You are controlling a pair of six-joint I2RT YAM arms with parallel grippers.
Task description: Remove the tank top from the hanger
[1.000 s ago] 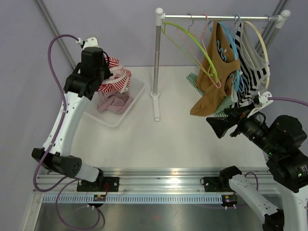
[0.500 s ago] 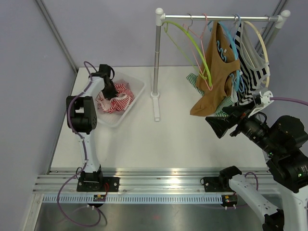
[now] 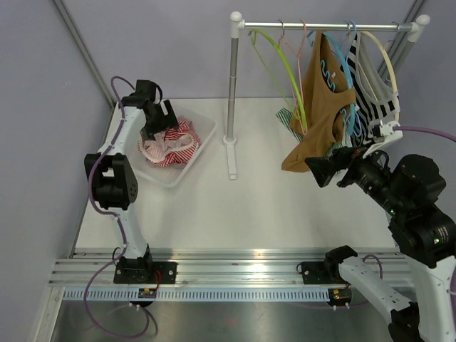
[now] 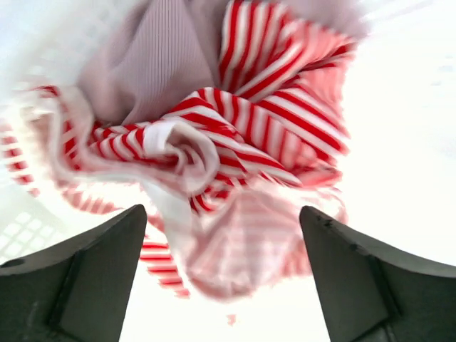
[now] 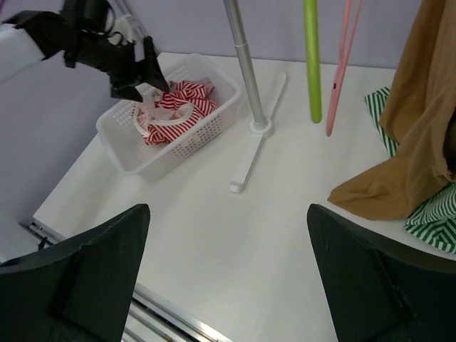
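Observation:
The blue hanger's near sloping arm [image 3: 345, 65], beside the brown tank top's strap, is the next part my right gripper needs to go to and close on.
A red-and-white striped tank top [image 3: 171, 142] [image 4: 235, 128] [image 5: 178, 107] lies crumpled in the white basket [image 3: 203, 142] on top of a mauve garment. My left gripper [image 3: 162, 123] [image 4: 222, 214] hovers just above it, open, with nothing between its fingers. A brown tank top [image 3: 320, 107] [image 5: 420, 121] hangs from a blue hanger [image 3: 342, 64] on the rack. My right gripper [image 3: 324, 171] [image 5: 228, 208] stands open beside its lower hem, holding nothing.
The clothes rack [image 3: 231, 92] stands mid-table, with bare green [image 3: 285, 64] and pink [image 3: 303, 78] hangers. A black-and-white striped top [image 3: 374, 107] hangs behind the brown one. A green-striped garment [image 3: 288, 121] [image 5: 434, 214] hangs between them.
My left arm swung down into the basket with the red-striped tank top, then opened and let it go. My right gripper shifted slightly up toward the brown top.

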